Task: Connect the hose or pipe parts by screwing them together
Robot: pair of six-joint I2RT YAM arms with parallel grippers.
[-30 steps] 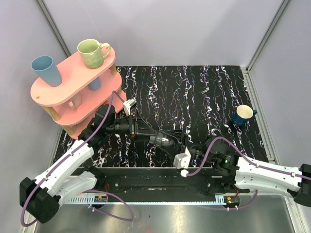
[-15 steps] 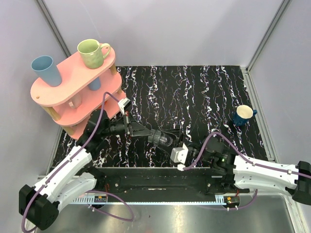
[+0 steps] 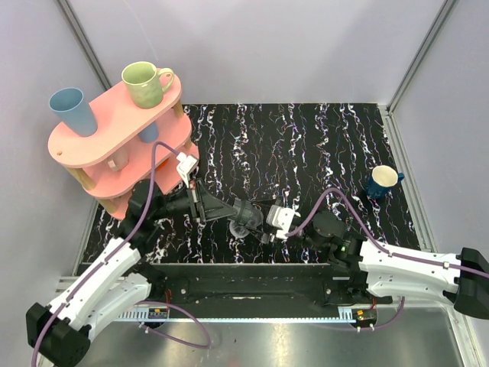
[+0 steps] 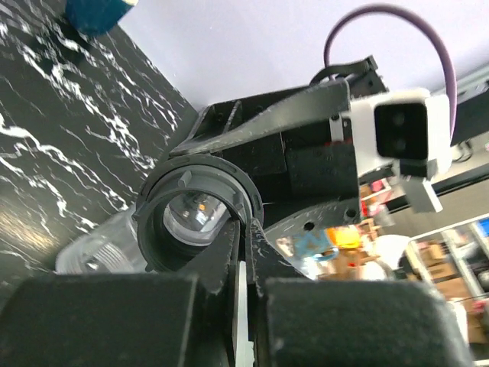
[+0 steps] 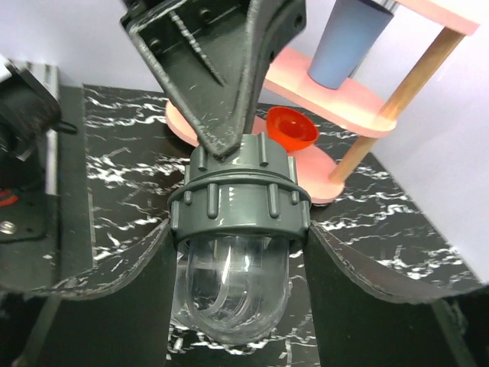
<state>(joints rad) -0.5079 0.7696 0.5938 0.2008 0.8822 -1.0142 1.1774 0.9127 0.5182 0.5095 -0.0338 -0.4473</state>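
Next, I open my left gripper and grip the collar across opposite sides (image 5: 240,208) before screwing, because its shut fingers pinch only the edge of the collar's open rim.
One pipe part (image 3: 246,214) shows, a dark grey ribbed collar (image 5: 239,200) with a clear dome (image 5: 233,287), held just above the black marbled table (image 3: 306,145). My left gripper (image 3: 231,209) comes from the left and is shut, its tips (image 4: 244,223) pinching the collar's open rim (image 4: 200,170). My right gripper (image 3: 260,222) comes from the right, its fingers (image 5: 141,290) opening on both sides of the pipe part. A faint translucent shape (image 4: 99,246) lies under the dome. I cannot tell if it is a second part or a reflection.
A pink three-tier shelf (image 3: 114,138) stands at the left with a green mug (image 3: 145,82) and a blue cup (image 3: 72,109) on top. An orange funnel (image 5: 291,128) sits near its foot. A blue mug (image 3: 382,181) stands at the right.
My left gripper has gone from open to shut on the collar's rim and drawn slightly left. My right gripper has moved slightly back and left, still flanking the collar.
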